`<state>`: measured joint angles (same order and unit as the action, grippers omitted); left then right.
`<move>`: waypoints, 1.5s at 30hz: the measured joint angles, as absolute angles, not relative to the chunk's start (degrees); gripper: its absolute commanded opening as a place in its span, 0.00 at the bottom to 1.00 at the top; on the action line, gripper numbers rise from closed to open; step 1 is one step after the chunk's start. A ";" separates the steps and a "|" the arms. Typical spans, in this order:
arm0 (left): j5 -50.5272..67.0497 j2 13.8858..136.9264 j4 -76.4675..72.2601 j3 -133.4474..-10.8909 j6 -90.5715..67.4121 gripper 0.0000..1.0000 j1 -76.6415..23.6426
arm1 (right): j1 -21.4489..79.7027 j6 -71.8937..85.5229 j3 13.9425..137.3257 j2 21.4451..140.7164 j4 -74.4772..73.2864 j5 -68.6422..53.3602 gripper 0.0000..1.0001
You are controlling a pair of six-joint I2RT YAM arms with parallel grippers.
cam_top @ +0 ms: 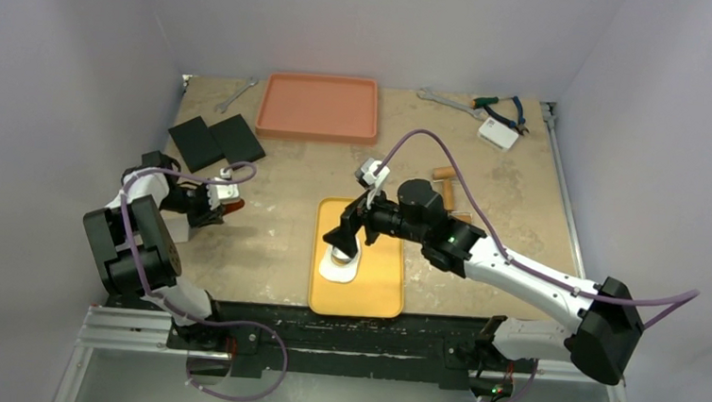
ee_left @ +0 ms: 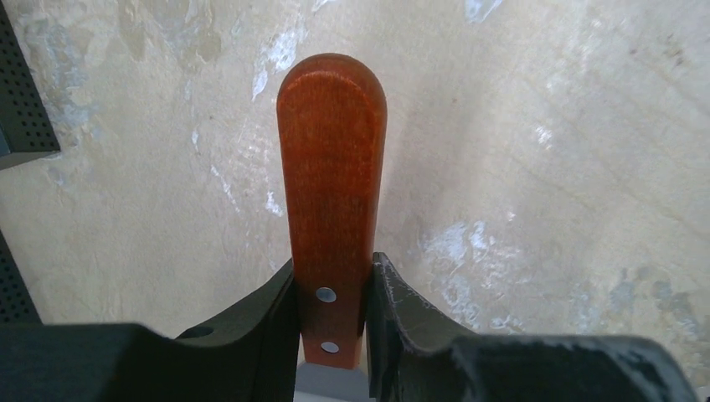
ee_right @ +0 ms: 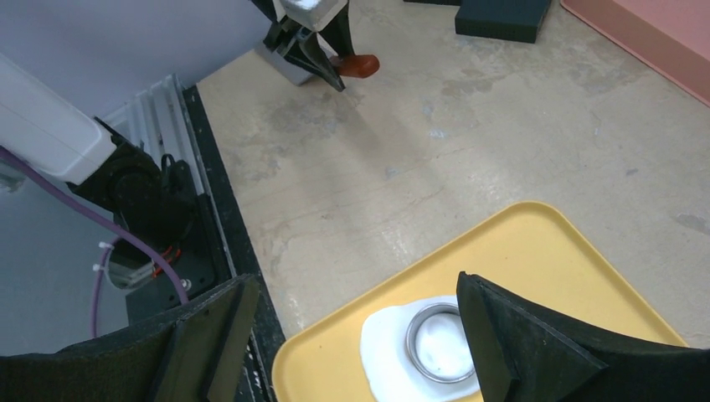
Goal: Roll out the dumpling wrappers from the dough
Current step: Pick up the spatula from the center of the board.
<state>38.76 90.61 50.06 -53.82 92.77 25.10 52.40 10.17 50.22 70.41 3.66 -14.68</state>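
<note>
I need to close my right gripper on the loose end (cam_top: pixel 237 206) (ee_right: pixel 367 66) of the red-brown wooden tool handle, which sticks out from my left gripper's fingers.
A flat white dough sheet (cam_top: pixel 336 270) lies at the near left of the yellow tray (cam_top: pixel 379 292). A small metal ring cutter (ee_right: pixel 437 342) stands on the dough (ee_right: pixel 387 356), and the only dumpling wrapper round in view is the white dough inside it. My right gripper (ee_right: pixel 360 339) is open and empty above the tray, with the ring close to its right finger (ee_right: pixel 519 343); it also shows in the top view (cam_top: pixel 342 241). My left gripper (ee_left: pixel 332 301) is shut on a red-brown wooden tool handle (ee_left: pixel 331 167) over bare table at the left (cam_top: pixel 224 201).
A pink tray (cam_top: pixel 318 107) stands at the back. Two black boxes with small holes in their sides (cam_top: pixel 214 141) lie back left. A wooden rolling pin (cam_top: pixel 445 184) lies right of the yellow tray. A wrench, pliers and a white box (cam_top: pixel 498 132) lie back right. The table's black front edge (ee_right: pixel 226 243) runs near the tray.
</note>
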 measured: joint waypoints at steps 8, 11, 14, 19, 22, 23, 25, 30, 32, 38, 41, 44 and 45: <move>40.71 77.80 44.88 -50.39 76.93 0.00 18.59 | 52.40 19.75 50.11 70.67 10.46 -9.37 0.99; 42.59 71.18 42.52 -49.71 68.60 0.00 13.76 | 52.40 25.89 51.05 72.42 12.84 -5.74 0.96; 43.51 69.60 40.10 -49.74 61.54 0.00 12.32 | 52.38 32.36 54.08 78.26 16.64 -3.97 0.84; 43.22 69.38 36.45 -49.63 51.90 0.00 9.78 | 52.45 41.74 59.07 90.63 22.48 -2.68 0.76; 42.94 69.06 33.41 -48.73 48.31 0.00 7.94 | 52.88 45.15 61.89 96.40 24.05 -1.91 0.76; 42.83 68.97 32.45 -48.23 47.33 0.00 7.33 | 53.21 45.82 63.07 97.86 24.10 -1.32 0.75; 42.70 68.93 30.87 -47.29 45.84 0.00 6.44 | 53.82 46.70 65.12 100.09 24.49 -0.82 0.75; 42.06 68.93 27.73 -45.71 43.20 0.00 4.25 | 54.96 48.95 70.04 104.75 27.00 -0.21 0.71; 41.85 68.93 26.74 -45.43 42.39 0.00 3.53 | 55.02 49.80 71.83 106.89 27.53 0.08 0.66; 41.65 68.93 24.80 -45.30 40.64 0.00 2.66 | 55.02 52.07 75.77 113.86 27.57 0.82 0.51; 40.77 69.23 24.64 -45.08 39.88 0.00 2.52 | 55.24 52.49 78.02 115.87 27.24 0.78 0.50; 40.23 69.25 23.75 -45.08 39.27 0.00 2.50 | 55.53 52.47 80.05 116.97 26.50 0.97 0.34; 39.97 69.25 23.38 -45.08 39.03 0.00 2.50 | 55.55 52.56 80.64 117.32 26.52 0.84 0.28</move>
